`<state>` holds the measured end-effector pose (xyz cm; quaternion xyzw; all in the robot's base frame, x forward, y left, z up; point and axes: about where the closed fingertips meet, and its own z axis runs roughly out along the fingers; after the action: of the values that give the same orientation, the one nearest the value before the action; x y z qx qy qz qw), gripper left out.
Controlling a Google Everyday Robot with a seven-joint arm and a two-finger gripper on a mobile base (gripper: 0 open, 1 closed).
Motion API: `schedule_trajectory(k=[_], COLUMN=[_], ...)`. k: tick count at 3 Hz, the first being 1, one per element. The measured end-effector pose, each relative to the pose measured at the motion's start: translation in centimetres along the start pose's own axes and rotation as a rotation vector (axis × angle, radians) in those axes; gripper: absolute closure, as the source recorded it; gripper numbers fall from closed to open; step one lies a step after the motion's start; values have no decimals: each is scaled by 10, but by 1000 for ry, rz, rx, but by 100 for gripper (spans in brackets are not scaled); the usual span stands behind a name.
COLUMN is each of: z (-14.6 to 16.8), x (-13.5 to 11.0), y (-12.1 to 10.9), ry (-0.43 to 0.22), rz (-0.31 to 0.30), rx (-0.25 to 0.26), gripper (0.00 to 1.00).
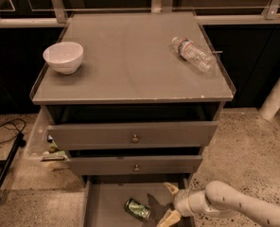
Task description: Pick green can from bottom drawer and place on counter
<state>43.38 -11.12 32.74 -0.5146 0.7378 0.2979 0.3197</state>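
Observation:
Next, my gripper grips the bottom-drawer green can at the can's end (144, 213) nearest my white arm.
The green can (137, 209) lies on its side in the open bottom drawer (104, 203), near the lower edge of the camera view. My gripper (169, 204) reaches in from the right on a white arm and is open. Its two tan fingertips (171, 188) stand apart just right of the can, not touching it. The counter (130, 60) is the grey cabinet top above.
A white bowl (63, 56) sits on the counter's left side. A clear plastic water bottle (193, 53) lies on its right side. Two upper drawers with round knobs (135, 138) stick out above the bottom drawer. Black cables (5, 129) lie on the floor at left.

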Motion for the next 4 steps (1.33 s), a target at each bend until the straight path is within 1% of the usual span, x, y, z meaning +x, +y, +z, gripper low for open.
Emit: schedule_trajectory(k=[1, 2, 3, 4], z=[19, 19, 39, 66], x=[12, 12, 15, 20], y=[-10, -10, -10, -15], ry=[-45, -45, -51, -69], rz=[48, 48, 48, 44], rx=[12, 12, 8, 13], gripper=[0, 0, 0, 0])
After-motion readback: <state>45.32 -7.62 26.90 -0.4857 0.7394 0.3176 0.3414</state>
